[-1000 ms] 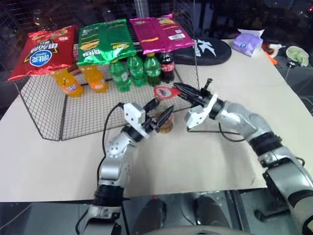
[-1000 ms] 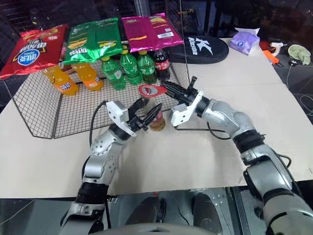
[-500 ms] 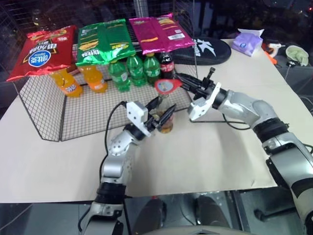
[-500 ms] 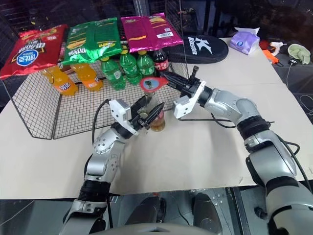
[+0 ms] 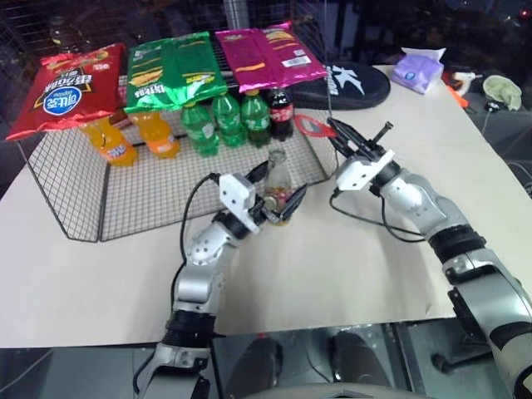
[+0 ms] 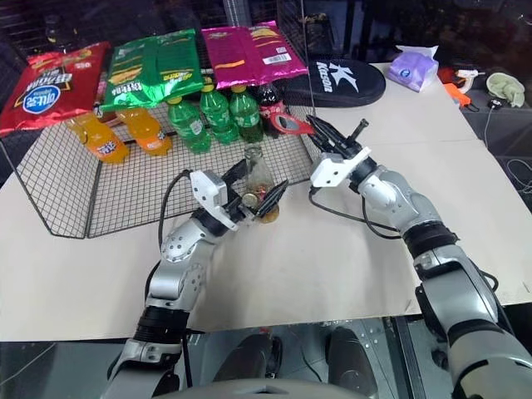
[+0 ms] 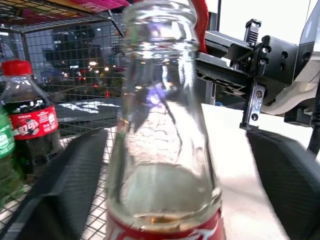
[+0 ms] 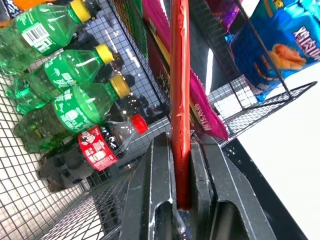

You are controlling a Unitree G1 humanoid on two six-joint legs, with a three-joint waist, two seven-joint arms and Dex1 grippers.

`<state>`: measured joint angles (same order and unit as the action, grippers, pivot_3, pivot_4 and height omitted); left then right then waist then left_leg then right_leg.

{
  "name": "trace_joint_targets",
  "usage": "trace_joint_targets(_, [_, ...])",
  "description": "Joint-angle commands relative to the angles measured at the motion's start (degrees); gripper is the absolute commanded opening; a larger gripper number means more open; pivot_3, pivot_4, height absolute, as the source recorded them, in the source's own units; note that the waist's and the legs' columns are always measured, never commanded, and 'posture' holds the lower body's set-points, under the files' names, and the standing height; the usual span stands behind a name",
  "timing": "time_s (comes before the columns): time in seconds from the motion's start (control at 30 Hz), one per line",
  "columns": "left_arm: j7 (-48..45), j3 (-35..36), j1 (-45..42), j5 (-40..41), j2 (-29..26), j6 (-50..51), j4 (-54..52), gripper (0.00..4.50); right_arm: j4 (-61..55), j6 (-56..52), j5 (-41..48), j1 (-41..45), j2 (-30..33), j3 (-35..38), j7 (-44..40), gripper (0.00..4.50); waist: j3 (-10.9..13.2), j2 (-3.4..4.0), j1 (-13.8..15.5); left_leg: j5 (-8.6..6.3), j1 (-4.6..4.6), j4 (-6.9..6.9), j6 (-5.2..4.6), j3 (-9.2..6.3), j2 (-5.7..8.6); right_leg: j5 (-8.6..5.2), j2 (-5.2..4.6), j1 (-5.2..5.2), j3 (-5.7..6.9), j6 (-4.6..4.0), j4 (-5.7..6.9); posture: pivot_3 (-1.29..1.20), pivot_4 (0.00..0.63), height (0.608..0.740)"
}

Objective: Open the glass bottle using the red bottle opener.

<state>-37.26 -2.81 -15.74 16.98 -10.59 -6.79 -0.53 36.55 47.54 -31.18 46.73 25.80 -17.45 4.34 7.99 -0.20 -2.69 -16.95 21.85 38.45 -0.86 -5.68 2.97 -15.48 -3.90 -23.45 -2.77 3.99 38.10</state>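
The robot's right gripper should release the red bottle opener on the table [image 5: 335,214] next to the glass bottle, near the corner of the basket.
The glass bottle [image 5: 278,169] stands upright on the table just in front of the wire basket, with amber liquid low down and a red label. My left gripper [image 5: 281,186] is open around its lower body. In the left wrist view a black finger [image 7: 65,185] stands on each side of the bottle [image 7: 165,150], with a gap showing on both sides. The right gripper [image 5: 334,133] is up and to the right of the bottle's neck, shut on the handle of the red bottle opener [image 5: 312,126]. The right wrist view shows the opener [image 8: 180,75] edge-on, clamped between the fingers.
The wire basket [image 5: 75,191] behind the bottle holds green soda bottles [image 5: 226,116], orange bottles [image 5: 133,137] and a cola bottle [image 5: 281,106]. Chip bags [image 5: 174,71] lie on top of it. A black bag [image 5: 357,83] and a purple tissue pack [image 5: 420,71] lie at the back right.
The left gripper has opened and let go of the bottle. The right gripper has carried the opener from over the bottle's top up and to the right, rolling as it went.
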Motion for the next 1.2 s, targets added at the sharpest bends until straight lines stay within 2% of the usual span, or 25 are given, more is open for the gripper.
trace_joint_targets(0.03, [-0.19,0.00,0.36,0.26,-0.56,-0.28,-2.15,4.45,-3.05,-0.92,1.31,-0.40,-0.01,1.89,-0.07,0.00,0.00,0.00,0.04,0.00,0.00,0.00,0.00,0.00,-0.01,0.00,0.00,0.00,0.00,0.00,0.00,0.00,0.150,0.740])
trace_joint_targets(0.17, [-0.36,0.14,0.68,0.37,-1.22,-0.03,-2.99,4.45,-4.09,-1.55,2.76,-1.85,-0.31,2.17,-1.35,0.00,0.00,0.00,0.12,0.00,0.01,0.00,0.00,0.01,0.00,0.00,0.00,0.00,-0.01,0.00,-0.01,0.00,0.150,0.740])
trace_joint_targets(0.27, [-0.57,0.21,1.45,0.63,-2.11,0.48,-4.38,4.45,-5.39,-3.75,10.06,-5.16,-1.51,2.59,-7.73,0.00,0.00,0.00,0.11,0.00,0.00,-0.02,0.00,0.00,-0.01,0.00,0.00,0.00,0.00,0.00,-0.03,0.00,0.150,0.740])
trace_joint_targets(0.33, [-0.93,0.38,2.73,0.98,-3.14,1.11,-6.17,4.45,-8.98,-8.43,18.03,-9.10,-2.48,2.97,-14.64,0.00,0.00,-0.01,0.11,0.00,0.00,-0.03,0.00,0.00,-0.02,0.00,0.00,0.01,0.00,0.00,-0.03,0.00,0.150,0.740])
trace_joint_targets(0.47, [-1.58,0.93,6.21,1.68,-5.67,2.59,-9.81,4.45,-21.72,-24.67,33.00,-17.72,-2.59,3.83,-28.12,0.00,0.01,0.01,0.17,-0.01,0.02,-0.04,-0.01,-0.01,-0.05,0.00,-0.01,0.00,-0.02,0.00,-0.04,0.00,0.150,0.740])
trace_joint_targets(0.57, [-1.81,1.73,9.25,2.31,-7.48,3.70,-12.08,4.45,-35.23,-42.39,43.70,-24.78,-0.84,4.49,-34.76,0.00,0.02,0.02,0.33,-0.01,0.03,-0.03,-0.02,-0.03,-0.04,0.00,-0.04,0.00,-0.02,0.00,-0.03,0.00,0.150,0.740])
trace_joint_targets(0.7, [-2.38,2.76,14.12,2.60,-9.96,4.35,-14.08,4.45,-49.41,-67.97,57.93,-30.95,1.57,6.70,-35.96,0.00,0.02,0.03,0.40,-0.02,0.04,-0.04,-0.03,-0.11,-0.07,0.00,-0.13,0.01,0.01,0.00,-0.04,0.00,0.150,0.740])
trace_joint_targets(0.83, [-2.24,3.74,16.68,1.59,-11.23,3.61,-13.56,4.45,-53.24,-77.63,62.68,-32.01,0.89,9.21,-34.65,0.00,0.02,0.02,0.70,-0.02,0.00,-0.04,-0.04,-0.11,-0.06,0.00,-0.12,0.02,0.03,0.00,-0.01,0.00,0.150,0.740])
trace_joint_targets(0.9, [-1.77,4.42,17.12,1.59,-11.32,3.47,-13.44,4.50,-53.71,-82.26,64.90,-31.66,0.41,11.05,-33.36,0.90,0.02,0.02,0.80,-0.03,0.02,-0.04,-0.04,-0.13,-0.06,0.00,-0.09,0.02,0.08,0.00,-0.03,0.00,0.150,0.740])
trace_joint_targets(0.97, [-1.36,4.95,17.67,1.85,-11.32,3.57,-14.40,4.50,-54.02,-84.42,66.45,-32.03,0.52,12.96,-33.79,1.49,0.02,0.02,0.95,-0.03,0.03,-0.04,-0.04,-0.13,-0.03,0.00,-0.09,0.02,0.08,0.00,-0.03,0.00,0.150,0.740])
trace_joint_targets(1.17, [-1.80,7.72,23.64,5.26,-14.20,7.24,-21.76,4.50,-55.16,-85.52,66.60,-35.58,2.77,18.29,-34.63,4.29,0.02,0.02,1.12,-0.04,0.07,-0.10,-0.06,-0.12,-0.02,0.00,-0.13,0.00,0.07,0.00,-0.12,0.00,0.150,0.740])
trace_joint_targets(1.2, [-1.66,8.46,24.82,6.04,-14.77,8.30,-22.68,4.50,-55.52,-85.50,66.63,-36.50,3.36,18.99,-35.19,4.29,0.02,0.02,1.17,-0.04,0.08,-0.10,-0.06,-0.13,-0.02,0.00,-0.13,0.00,0.08,0.00,-0.12,0.00,0.150,0.740])
